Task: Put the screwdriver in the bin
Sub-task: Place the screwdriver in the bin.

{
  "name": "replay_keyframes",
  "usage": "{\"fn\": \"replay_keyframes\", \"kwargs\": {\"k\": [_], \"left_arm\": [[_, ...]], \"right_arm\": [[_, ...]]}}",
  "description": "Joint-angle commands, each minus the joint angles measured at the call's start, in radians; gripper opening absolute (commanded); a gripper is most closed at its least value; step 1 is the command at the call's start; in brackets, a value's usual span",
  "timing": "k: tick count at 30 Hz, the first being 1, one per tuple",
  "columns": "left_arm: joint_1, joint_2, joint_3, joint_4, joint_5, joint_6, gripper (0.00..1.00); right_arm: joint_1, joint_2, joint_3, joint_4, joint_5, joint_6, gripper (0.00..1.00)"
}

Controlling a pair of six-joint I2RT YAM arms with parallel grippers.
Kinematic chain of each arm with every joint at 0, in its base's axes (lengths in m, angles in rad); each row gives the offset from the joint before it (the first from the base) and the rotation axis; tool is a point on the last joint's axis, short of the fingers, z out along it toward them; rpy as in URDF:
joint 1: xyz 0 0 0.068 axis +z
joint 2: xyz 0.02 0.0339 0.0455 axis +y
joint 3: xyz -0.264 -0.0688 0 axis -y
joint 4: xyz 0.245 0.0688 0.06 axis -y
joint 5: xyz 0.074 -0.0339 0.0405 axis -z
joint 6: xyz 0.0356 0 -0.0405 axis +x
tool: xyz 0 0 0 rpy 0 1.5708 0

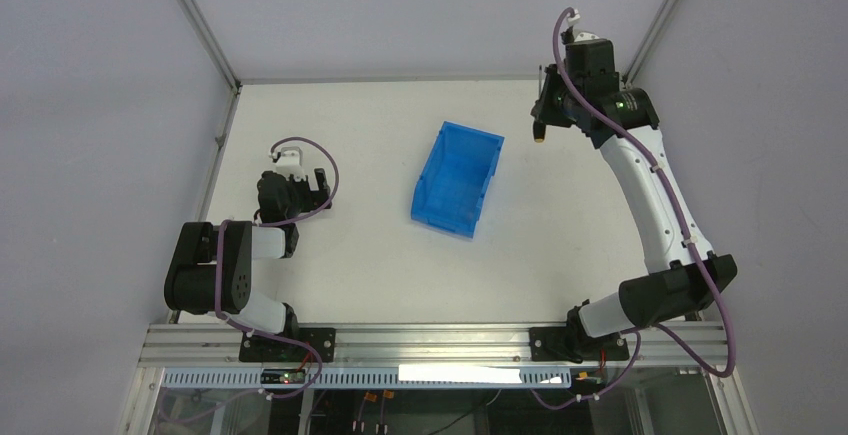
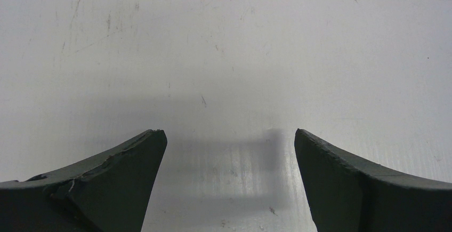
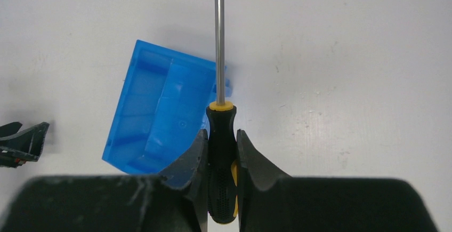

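Observation:
My right gripper is going to put the screwdriver down lengthwise on the middle of the blue bin's bottom (image 1: 452,187) (image 3: 174,116). The screwdriver is now raised beside the bin.
The blue bin (image 1: 457,179) stands open-topped near the middle of the white table. My right gripper (image 1: 541,110) is raised at the far right, to the right of the bin, shut on the screwdriver (image 1: 540,130). In the right wrist view my right gripper (image 3: 222,136) clamps the black and yellow handle of the screwdriver (image 3: 220,130), its metal shaft pointing away over the bin's (image 3: 154,120) right edge. My left gripper (image 1: 318,183) sits low at the left, open and empty. In the left wrist view my left gripper (image 2: 229,136) shows only bare table between its fingers.
The white table (image 1: 380,265) is walled by grey panels at left, back and right. A metal rail (image 1: 430,340) with both arm bases runs along the near edge. The left arm's fingers (image 3: 24,141) show at the left edge of the right wrist view.

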Motion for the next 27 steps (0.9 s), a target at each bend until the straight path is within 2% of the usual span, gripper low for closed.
{"fn": "replay_keyframes", "kwargs": {"k": [1, 12, 19, 23, 27], "left_arm": [[0.012, -0.013, -0.003, 0.053, 0.012, -0.016, 1.0], [0.012, -0.012, -0.004, 0.054, 0.012, -0.016, 1.0], [0.013, -0.012, -0.005, 0.054, 0.012, -0.016, 1.0], [0.014, -0.013, -0.004, 0.054, 0.012, -0.016, 1.0], [0.014, -0.012, -0.005, 0.054, 0.013, -0.016, 1.0]], "right_arm": [[0.076, -0.046, -0.033, 0.086, 0.005, 0.101, 0.0], [0.291, -0.008, -0.058, 0.18, 0.18, 0.245, 0.0], [0.438, 0.05, -0.052, 0.219, 0.411, 0.333, 0.0], [0.493, 0.095, -0.031, 0.208, 0.523, 0.382, 0.0], [0.517, 0.123, -0.028, 0.207, 0.565, 0.419, 0.0]]}}
